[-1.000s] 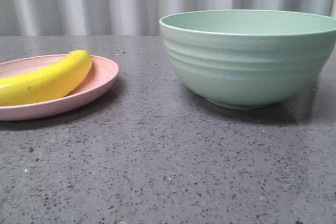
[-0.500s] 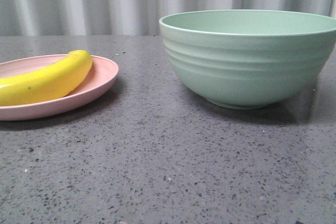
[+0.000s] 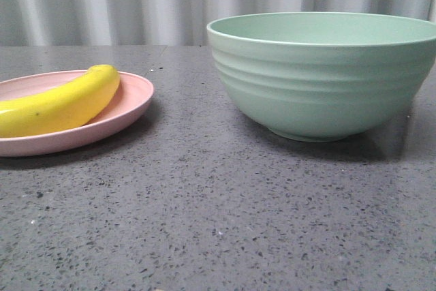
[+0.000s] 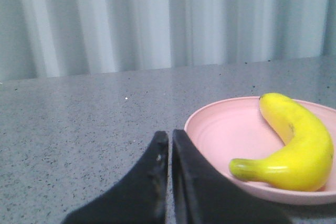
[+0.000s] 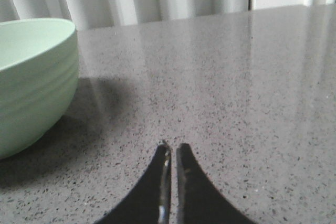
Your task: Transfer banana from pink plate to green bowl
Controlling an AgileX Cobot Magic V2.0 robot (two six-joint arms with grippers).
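The yellow banana on the pink plate is next for me, and my left gripper will go over to it and close around the banana's middle (image 3: 58,105) (image 4: 304,150).
The yellow banana (image 3: 61,103) lies on the pink plate (image 3: 133,103) at the left of the grey table. The green bowl (image 3: 323,76) stands at the right and looks empty as far as its inside shows. Neither gripper shows in the front view. In the left wrist view my left gripper (image 4: 170,135) is shut and empty, low over the table just beside the plate's (image 4: 220,129) rim, with the banana (image 4: 294,145) farther across the plate. In the right wrist view my right gripper (image 5: 172,148) is shut and empty over bare table, apart from the bowl (image 5: 31,77).
The speckled grey tabletop (image 3: 218,216) stretches between plate and bowl. A pale curtain (image 3: 157,1) hangs behind the table's far edge.
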